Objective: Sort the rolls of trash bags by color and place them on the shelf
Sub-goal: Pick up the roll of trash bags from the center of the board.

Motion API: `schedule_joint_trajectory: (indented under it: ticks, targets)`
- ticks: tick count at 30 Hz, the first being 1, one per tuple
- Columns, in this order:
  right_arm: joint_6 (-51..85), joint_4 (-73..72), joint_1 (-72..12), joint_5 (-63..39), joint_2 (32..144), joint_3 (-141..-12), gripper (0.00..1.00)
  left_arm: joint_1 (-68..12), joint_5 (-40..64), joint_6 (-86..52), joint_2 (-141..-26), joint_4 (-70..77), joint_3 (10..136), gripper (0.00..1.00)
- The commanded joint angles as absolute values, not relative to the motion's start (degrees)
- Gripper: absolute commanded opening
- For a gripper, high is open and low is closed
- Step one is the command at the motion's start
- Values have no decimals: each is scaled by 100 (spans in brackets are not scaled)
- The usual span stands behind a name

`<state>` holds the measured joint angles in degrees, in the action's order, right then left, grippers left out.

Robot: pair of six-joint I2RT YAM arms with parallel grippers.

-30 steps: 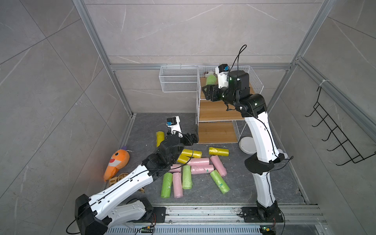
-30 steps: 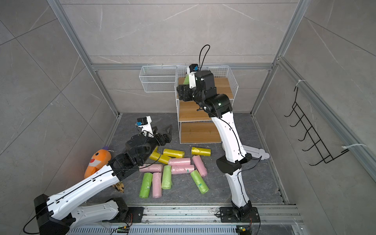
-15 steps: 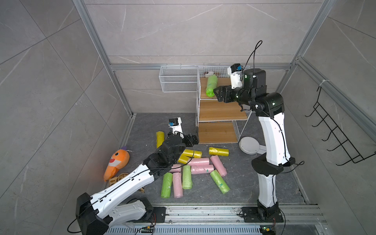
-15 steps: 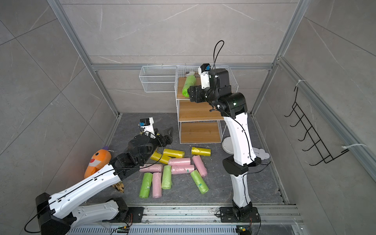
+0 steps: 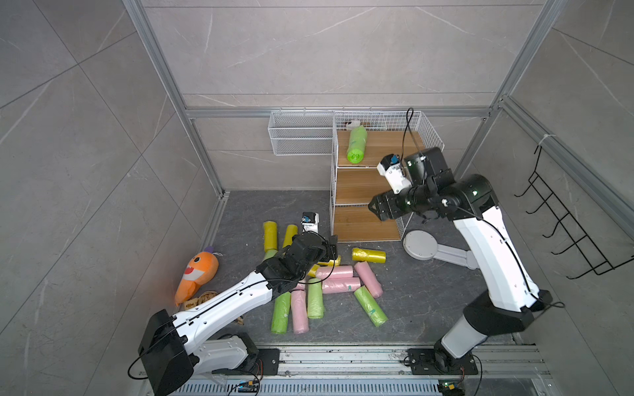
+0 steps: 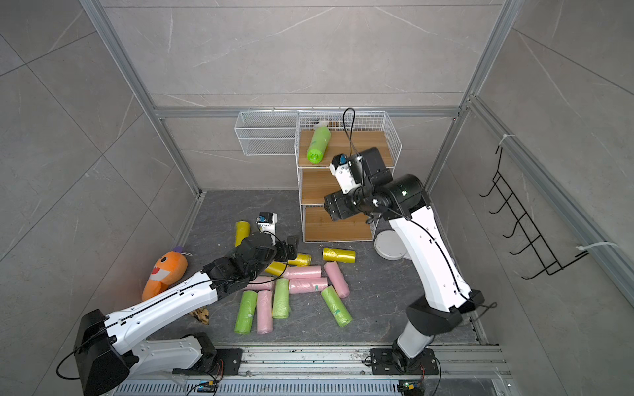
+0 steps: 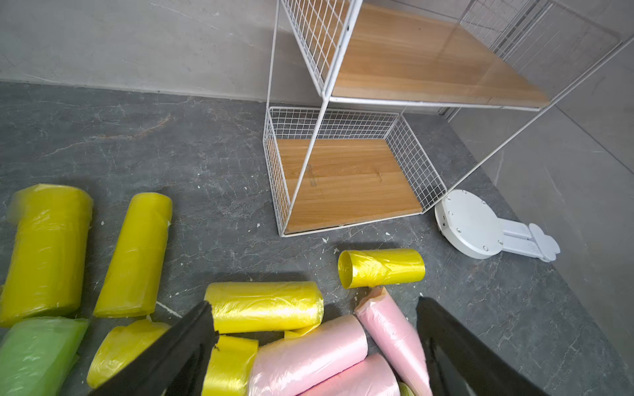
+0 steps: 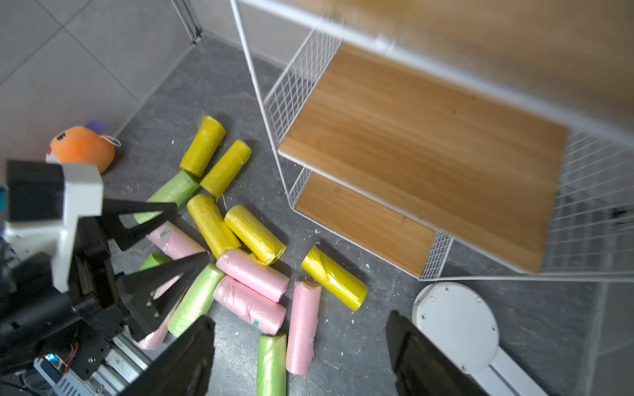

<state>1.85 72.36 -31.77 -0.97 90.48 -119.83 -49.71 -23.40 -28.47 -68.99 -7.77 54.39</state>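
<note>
The shelf-side end of the green roll (image 5: 362, 294) (image 7: 404, 389) on the floor, farthest from the orange plush shark, will be gripped by my left gripper.
One lime green roll (image 5: 356, 145) (image 6: 318, 144) lies on the top board of the white wire shelf (image 5: 363, 192) (image 6: 315, 192). Its two lower boards are bare. The other rolls of trash bags (image 5: 334, 284) lie scattered on the dark floor in yellow, pink and green. My left gripper (image 5: 332, 245) (image 7: 314, 301) hangs open over the pile, with nothing (image 7: 308, 353) between its jaws, the rolls lying well below them. My right gripper (image 5: 374, 207) (image 8: 298, 317) is open and empty in the air before the shelf's lower tiers.
An orange carrot-shaped plush toy with a face (image 5: 197, 271) lies by the left wall. A long white wire basket (image 5: 300, 137) hangs left of the shelf. A white round-based stand (image 5: 420, 244) lies on the floor at the shelf's right foot. A black hook rack (image 5: 562, 223) hangs on the right wall.
The right gripper let go of the green roll on the top tier, drew back and came down in front of the shelf. The left gripper sank lower over the yellow rolls.
</note>
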Motion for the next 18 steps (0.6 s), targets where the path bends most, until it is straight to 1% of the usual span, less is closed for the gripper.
schedule_joint_trajectory:
  ticks: [1,2,6,11,14,16,18]
  targets:
    - [193,5649,-3169,-113,8036,-10157,83,-4939,-2322,-2816,-6769,-752,5432,94]
    - [231,5462,-3176,-97,7818,-9795,83,-4939,-2302,-2805,-6763,-765,5424,94]
    - [326,5117,-3252,-183,7517,-8833,83,-4939,-1955,-2628,-6800,-729,5327,93]
    - [436,4490,-3256,-403,7169,-7555,83,-4965,-1113,-2299,-7005,-674,4981,88]
    - [495,4328,-3195,-507,7117,-7032,84,-5156,-914,-2132,-7184,-717,4859,83]
    - [544,4279,-3072,-531,7095,-6748,84,-5374,-899,-2348,-7304,-711,4822,81]
    - [535,4255,-2928,-579,7044,-6498,84,-5670,-918,-2869,-7459,-598,4735,77]
